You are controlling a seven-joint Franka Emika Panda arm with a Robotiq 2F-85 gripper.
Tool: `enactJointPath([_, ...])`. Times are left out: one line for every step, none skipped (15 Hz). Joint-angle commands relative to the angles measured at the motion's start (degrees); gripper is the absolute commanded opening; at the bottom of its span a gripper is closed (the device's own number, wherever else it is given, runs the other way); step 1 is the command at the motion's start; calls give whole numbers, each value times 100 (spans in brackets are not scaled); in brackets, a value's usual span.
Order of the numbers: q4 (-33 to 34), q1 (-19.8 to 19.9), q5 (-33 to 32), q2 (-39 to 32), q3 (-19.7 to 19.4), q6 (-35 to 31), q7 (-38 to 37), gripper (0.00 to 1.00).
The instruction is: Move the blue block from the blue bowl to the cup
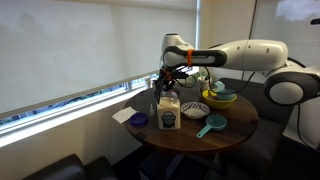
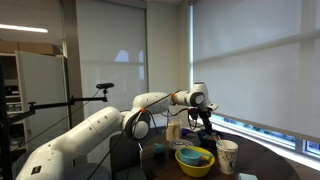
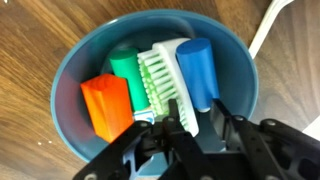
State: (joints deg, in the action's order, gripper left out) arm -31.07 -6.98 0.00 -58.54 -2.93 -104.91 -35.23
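The blue block's near end beside the white brush is all that my gripper's fingers meet, so I will open wider and grip the blue block nearer its far end [image 3: 194,50].
In the wrist view a blue bowl [image 3: 75,70] holds a blue block [image 3: 197,65], a white brush [image 3: 160,75], a green cylinder [image 3: 128,68] and an orange block [image 3: 105,108]. My gripper [image 3: 200,112] is open just above the bowl. Its two dark fingers stand on either side of the blue block's near end and do not grip it. The gripper also shows in both exterior views [image 1: 172,76] [image 2: 203,116], low over the table. A pale cup [image 2: 227,155] stands near the front of the table, apart from the gripper. I can make out the blue bowl under the gripper in the second exterior view.
On the round dark wooden table [image 1: 235,130] stand a white-labelled bottle [image 1: 168,112], a white bowl [image 1: 195,108], a teal scoop with a long handle [image 1: 210,125], a yellow and blue bowl [image 1: 222,97] and a blue lid [image 1: 139,120]. A window with blinds lies behind.
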Motion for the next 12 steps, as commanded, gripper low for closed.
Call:
enactJointPath([11, -9, 168, 56, 111, 71, -306, 45])
enactJointPath([8, -4, 179, 57, 116, 73, -383, 49])
enactJointPath([3, 8, 196, 54, 134, 94, -435, 46])
enactJointPath([-1, 8, 198, 51, 150, 97, -456, 49])
enactJointPath([-7, 4, 192, 58, 154, 123, -496, 49])
enactJointPath([-24, 10, 206, 74, 174, 195, -505, 51])
enactJointPath([-61, 21, 240, 115, 223, 353, -455, 58])
enactJointPath([-72, 23, 254, 137, 251, 465, -449, 61])
enactJointPath([-75, 29, 283, 165, 289, 566, -444, 65])
enactJointPath([-68, 32, 302, 185, 311, 630, -463, 65])
enactJointPath([-51, 37, 315, 183, 331, 666, -441, 63])
enactJointPath([-31, 46, 330, 163, 342, 663, -446, 64])
